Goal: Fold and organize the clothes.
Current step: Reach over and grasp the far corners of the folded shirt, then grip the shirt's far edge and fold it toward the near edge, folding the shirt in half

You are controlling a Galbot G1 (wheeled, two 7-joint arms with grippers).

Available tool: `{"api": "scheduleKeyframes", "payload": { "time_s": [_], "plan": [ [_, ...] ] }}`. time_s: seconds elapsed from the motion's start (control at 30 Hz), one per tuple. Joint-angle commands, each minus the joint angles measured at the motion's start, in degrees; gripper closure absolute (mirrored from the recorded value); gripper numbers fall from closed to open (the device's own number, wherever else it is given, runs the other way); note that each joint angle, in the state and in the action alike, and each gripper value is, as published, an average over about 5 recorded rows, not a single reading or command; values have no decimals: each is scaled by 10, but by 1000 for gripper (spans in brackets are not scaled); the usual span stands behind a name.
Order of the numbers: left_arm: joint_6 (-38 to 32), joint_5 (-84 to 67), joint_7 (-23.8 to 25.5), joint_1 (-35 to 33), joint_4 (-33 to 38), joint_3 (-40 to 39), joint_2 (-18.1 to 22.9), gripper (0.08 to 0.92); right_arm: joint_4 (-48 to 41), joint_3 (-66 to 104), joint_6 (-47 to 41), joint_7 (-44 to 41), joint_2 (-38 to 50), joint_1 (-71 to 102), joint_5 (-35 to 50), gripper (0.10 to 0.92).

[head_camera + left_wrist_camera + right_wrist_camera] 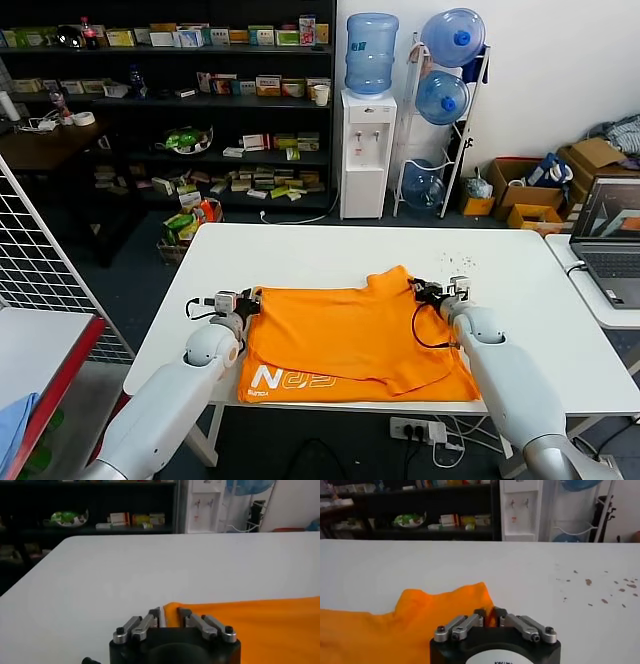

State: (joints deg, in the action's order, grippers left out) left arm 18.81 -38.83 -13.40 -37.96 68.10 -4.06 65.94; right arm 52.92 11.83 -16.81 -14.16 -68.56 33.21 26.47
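Note:
I should use my right gripper to release the orange T-shirt's far corner on its near corner (452,369) away from the white lettering.
The clothes, one bright orange T-shirt (350,335), lie spread on the white table (300,250), with white lettering (290,378) at the near left hem. My left gripper (248,298) is at the shirt's far left corner. In the left wrist view its fingers (156,614) are still a little apart around the orange edge (260,625), with a sliver of table beside one finger. My right gripper (428,292) is at the far right corner. In the right wrist view it (490,614) is shut on a pinch of the orange fabric (395,630).
A laptop (610,235) stands on a second table at the right. On the left are a wire rack (40,270) and a light blue cloth (15,425). Brown specks (600,587) dot the table past the right gripper. Shelves and a water dispenser (367,150) stand behind.

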Motion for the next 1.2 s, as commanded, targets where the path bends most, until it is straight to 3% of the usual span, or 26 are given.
{"api": "scheduleKeyframes", "payload": {
  "time_s": [0.03,0.27,0.83,1.0,1.2],
  "plan": [
    [-47,18,13,-25,70,3,-22,740,141,-4,9,39,31,57,36,883],
    [-67,24,19,-62,153,15,-61,902,267,8,11,93,77,144,45,902],
    [-17,-11,-37,-252,385,52,-206,906,555,111,-38,175,171,460,3,902],
    [-14,-7,-52,-319,417,57,-208,906,591,126,-40,188,176,525,-24,902],
    [-41,24,-63,-355,400,51,-170,906,587,130,-50,199,169,541,-40,902]
  ]
}}
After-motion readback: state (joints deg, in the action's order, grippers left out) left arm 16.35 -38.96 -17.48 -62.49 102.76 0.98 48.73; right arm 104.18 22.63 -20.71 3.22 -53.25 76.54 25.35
